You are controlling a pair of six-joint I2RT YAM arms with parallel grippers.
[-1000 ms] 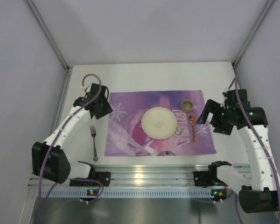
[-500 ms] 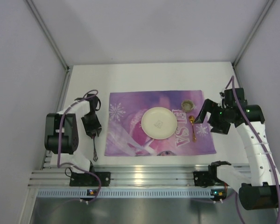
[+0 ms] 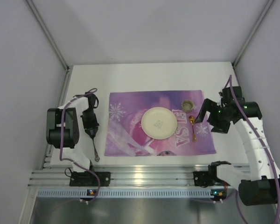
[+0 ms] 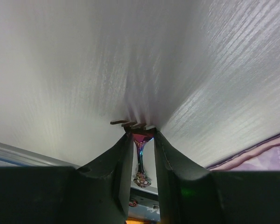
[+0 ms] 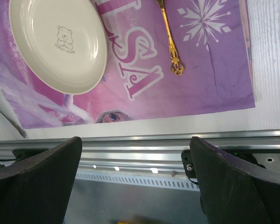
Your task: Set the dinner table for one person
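My left gripper holds the fork's head near its tines, so I need to set it down, then take its neck (image 4: 140, 150), then place it beside the plate.
The white dinner table (image 3: 154, 77) carries a purple ELSA placemat (image 3: 130, 107) with a cream plate (image 3: 158, 122), a gold spoon (image 3: 192, 128) and a small cup (image 3: 188, 104). A dark fork (image 3: 95, 148) lies on the table left of the placemat. My left gripper (image 3: 91, 130) is down on the fork's head. In the left wrist view my left gripper (image 4: 143, 134) is closed on the head of the fork (image 4: 140, 156), with the tines sticking out past the tips. My right gripper (image 3: 201, 117) hovers open and empty above the placemat's right side.
The ribbed aluminium rail (image 5: 140, 149) runs along the near edge, below the placemat (image 5: 214, 70). The right wrist view also shows the plate (image 5: 58, 42) and spoon (image 5: 170, 39). Grey walls enclose the table on three sides.
My left arm has folded back, and its gripper has come from the placemat's far left corner down onto the fork's head. The fork has shifted slightly. The right arm has barely moved.
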